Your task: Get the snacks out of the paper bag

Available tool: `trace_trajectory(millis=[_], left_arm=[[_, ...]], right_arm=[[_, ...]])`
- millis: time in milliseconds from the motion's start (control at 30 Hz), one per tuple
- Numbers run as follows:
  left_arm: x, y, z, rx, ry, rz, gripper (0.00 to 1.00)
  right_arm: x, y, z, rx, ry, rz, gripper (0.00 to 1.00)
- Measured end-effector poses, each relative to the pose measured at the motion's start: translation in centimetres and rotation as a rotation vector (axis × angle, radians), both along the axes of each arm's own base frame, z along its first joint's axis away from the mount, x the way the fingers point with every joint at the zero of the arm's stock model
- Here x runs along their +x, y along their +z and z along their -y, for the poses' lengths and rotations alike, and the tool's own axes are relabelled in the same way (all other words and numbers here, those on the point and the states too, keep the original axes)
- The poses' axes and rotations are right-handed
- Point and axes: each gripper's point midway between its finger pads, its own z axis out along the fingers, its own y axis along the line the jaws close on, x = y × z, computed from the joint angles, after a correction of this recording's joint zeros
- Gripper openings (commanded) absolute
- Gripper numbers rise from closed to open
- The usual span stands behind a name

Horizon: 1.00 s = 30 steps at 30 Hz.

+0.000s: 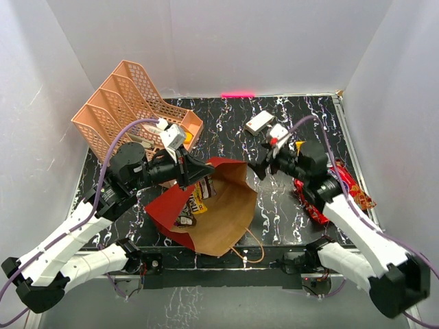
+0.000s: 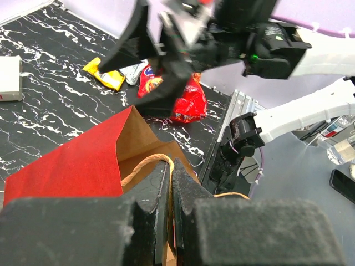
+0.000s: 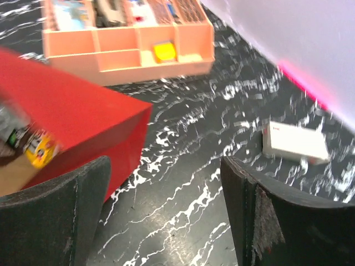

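Observation:
The yellow wrapper (image 1: 196,204) (image 3: 41,151) is beside the dark brown wrappers in the paper bag. My right gripper will reach into the bag next and close on it.
The paper bag (image 1: 226,205), dark red outside and kraft inside, lies tilted at the table's middle with its mouth up and right. My left gripper (image 1: 204,171) is shut on one of its cord handles, seen close in the left wrist view (image 2: 171,169). Yellow and dark brown wrappers (image 1: 195,202) show inside the mouth, also in the right wrist view (image 3: 36,147). My right gripper (image 1: 260,168) is open and empty just right of the bag (image 3: 72,111), over bare table (image 3: 166,205). The red cookie packet (image 1: 348,184) lies under my right arm, and a yellow wrapper (image 1: 300,145) lies near it.
The peach lattice tray (image 1: 130,103) stands at the back left, close behind my left arm. A small white box (image 1: 259,122) lies at the back middle. In the left wrist view the red packet (image 2: 186,100) and yellow wrapper (image 2: 105,75) lie beyond the bag.

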Motion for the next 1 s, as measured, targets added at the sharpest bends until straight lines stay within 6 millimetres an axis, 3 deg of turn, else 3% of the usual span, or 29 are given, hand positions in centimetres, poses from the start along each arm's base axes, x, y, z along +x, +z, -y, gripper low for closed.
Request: trace_trajectory(millis=[67,200,367,600,833,1000], left_arm=[[0.0,0.0,-0.1,0.005,0.001,0.006,0.00],[-0.1,-0.2,-0.1,0.010,-0.003,0.007,0.00],[-0.7,0.0,0.0,0.011,-0.042,0.023,0.00],[-1.2,0.0,0.2,0.014,-0.081,0.047,0.00],[-1.3,0.4,0.3,0.001,-0.092,0.062,0.00],[-1.3,0.3,0.5,0.003,-0.098,0.059,0.00]], right_arm=[[-3.1,1.3,-1.4,-0.033,0.124,0.112,0.83],[-6.7,5.1,-1.6,-0.064,0.254,0.323,0.84],[-10.5,6.4,-2.4,-0.129,0.447,0.468,0.81],[-15.2,5.7,-4.1,-0.180,0.763,0.612,0.70],[-17.4,3.5,-6.6,-0.206,0.958,0.646,0.73],[-19.2,1.8,-10.3,-0.297,1.064,0.667,0.75]])
